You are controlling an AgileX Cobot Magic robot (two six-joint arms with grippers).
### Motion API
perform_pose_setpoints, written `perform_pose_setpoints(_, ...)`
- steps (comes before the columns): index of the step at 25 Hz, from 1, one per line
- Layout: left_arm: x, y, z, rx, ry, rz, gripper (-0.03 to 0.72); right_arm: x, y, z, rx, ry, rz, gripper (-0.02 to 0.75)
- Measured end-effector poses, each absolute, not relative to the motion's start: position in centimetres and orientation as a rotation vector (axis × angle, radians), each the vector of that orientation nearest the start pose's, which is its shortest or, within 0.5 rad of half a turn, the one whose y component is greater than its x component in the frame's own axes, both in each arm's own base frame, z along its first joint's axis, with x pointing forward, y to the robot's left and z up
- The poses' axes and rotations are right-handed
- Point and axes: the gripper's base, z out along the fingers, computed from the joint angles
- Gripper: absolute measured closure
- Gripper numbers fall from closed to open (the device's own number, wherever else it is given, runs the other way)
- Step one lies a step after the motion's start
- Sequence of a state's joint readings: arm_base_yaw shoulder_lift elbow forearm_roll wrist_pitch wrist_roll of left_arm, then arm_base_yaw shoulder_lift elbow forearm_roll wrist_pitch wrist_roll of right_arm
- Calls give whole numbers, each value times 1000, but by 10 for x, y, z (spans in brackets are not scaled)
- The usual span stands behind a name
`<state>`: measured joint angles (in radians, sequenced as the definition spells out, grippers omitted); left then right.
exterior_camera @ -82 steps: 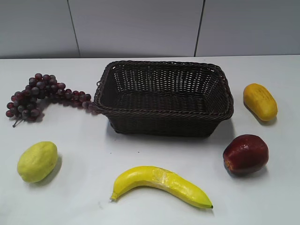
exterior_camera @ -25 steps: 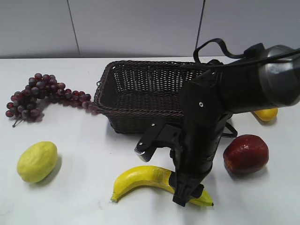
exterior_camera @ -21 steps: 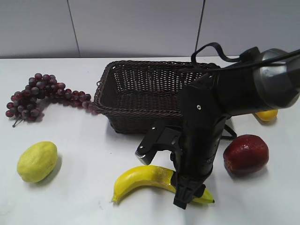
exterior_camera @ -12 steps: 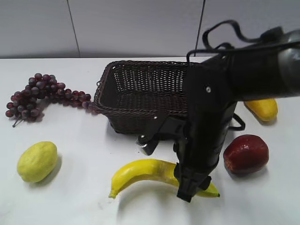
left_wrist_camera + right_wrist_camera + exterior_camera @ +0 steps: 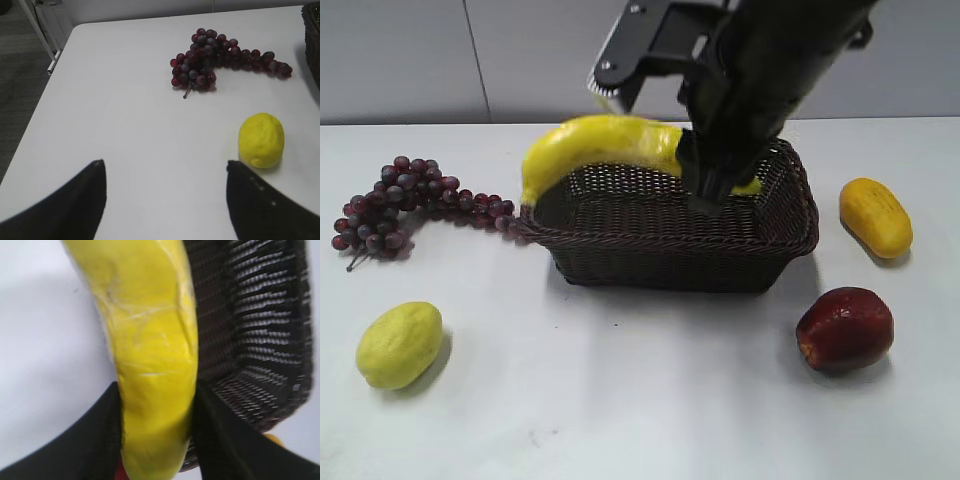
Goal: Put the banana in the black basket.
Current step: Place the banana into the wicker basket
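The robot's right gripper should release the banana on the middle of the black basket's woven bottom (image 5: 662, 208), so that it lies between the basket's long sides.
My right gripper (image 5: 705, 185) is shut on the banana (image 5: 595, 145), a long curved bright-yellow fruit with a creased middle, and holds it in the air over the black basket (image 5: 670, 255). The banana's left end hangs above the basket's left rim. In the right wrist view the banana (image 5: 150, 340) sits between the jaws (image 5: 156, 435), with the woven basket (image 5: 260, 340) below and to the right. My left gripper (image 5: 165, 200) is open and empty over bare table; it does not show in the exterior view.
A bunch of dark red grapes (image 5: 405, 200) lies left of the basket. A pale yellow-green fruit (image 5: 400, 343) sits front left. A yellow-orange oval fruit (image 5: 875, 215) and a dark red apple (image 5: 844, 328) sit to the right. The table's left edge (image 5: 45, 95) shows in the left wrist view.
My right gripper closed on the banana at the table's front, lifted it, and carried it back and up to above the basket. The other fruit has not moved.
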<state>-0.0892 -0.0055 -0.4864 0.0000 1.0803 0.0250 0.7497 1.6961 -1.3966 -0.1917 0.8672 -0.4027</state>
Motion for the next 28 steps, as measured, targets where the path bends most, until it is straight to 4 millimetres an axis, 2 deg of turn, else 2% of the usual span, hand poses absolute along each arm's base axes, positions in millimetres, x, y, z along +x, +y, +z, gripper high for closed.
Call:
perform_pose_setpoints(4, -5, 0, 272, 118, 2069, -39, 133, 315, 239, 286, -1454, 2159, -160, 425)
perform_pose_setpoints(9, -5, 0, 272, 118, 2069, -39, 133, 355, 231, 251, -1421, 2233, -213, 425)
perform_pose_setpoints(13, -5, 0, 272, 118, 2069, -39, 133, 369, 236, 223, -1448, 2219, -241, 425)
perform_pose_setpoints(19, -5, 0, 272, 118, 2069, -39, 133, 376, 242, 194, -1478, 2238, -236, 425)
perform_pose_setpoints(21, -5, 0, 272, 118, 2069, -39, 133, 377, 242, 190, -1480, 2248, -236, 375)
perform_pose_setpoints(25, -5, 0, 272, 118, 2069, -39, 133, 378, 241, 191, -1441, 2264, -250, 147)
perform_pose_setpoints(28, -5, 0, 272, 118, 2069, -39, 133, 378, 239, 193, -1379, 2301, -254, 101)
